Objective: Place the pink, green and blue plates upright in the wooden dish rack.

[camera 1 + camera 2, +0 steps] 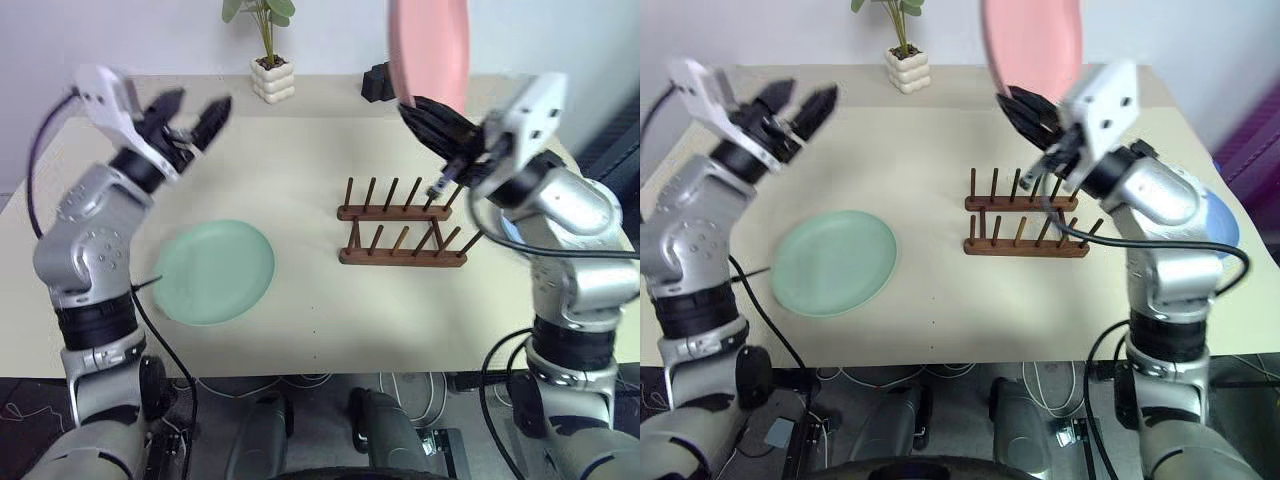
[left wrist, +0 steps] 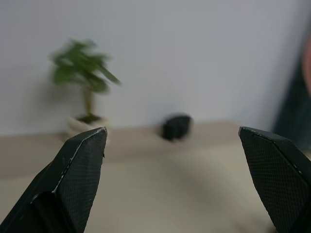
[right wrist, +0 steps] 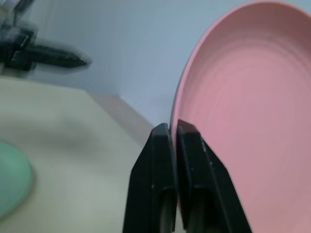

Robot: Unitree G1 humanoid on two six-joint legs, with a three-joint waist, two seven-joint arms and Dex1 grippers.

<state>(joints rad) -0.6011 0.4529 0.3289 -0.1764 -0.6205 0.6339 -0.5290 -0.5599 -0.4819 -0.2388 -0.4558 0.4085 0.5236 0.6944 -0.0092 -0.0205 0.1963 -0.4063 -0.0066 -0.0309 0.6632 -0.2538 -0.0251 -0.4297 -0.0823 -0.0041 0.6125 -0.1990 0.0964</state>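
The pink plate will sit in the wooden dish rack's end slot (image 1: 454,240) closest to the blue plate when my right gripper lets it go.
My right gripper (image 1: 410,103) is shut on the lower rim of the pink plate (image 1: 430,45), holding it upright in the air above the far side of the wooden dish rack (image 1: 400,235). In the right wrist view its fingers (image 3: 165,145) pinch the pink plate's (image 3: 243,121) edge. The rack stands empty on the table to the right of centre. The green plate (image 1: 215,272) lies flat on the table at the near left. A sliver of the blue plate (image 1: 1222,222) shows behind my right arm. My left gripper (image 1: 195,112) is open and empty, raised above the table's far left.
A small potted plant (image 1: 270,60) in a white pot and a black block (image 1: 378,82) stand at the table's far edge. The beige table (image 1: 300,180) is bare between the green plate and the rack.
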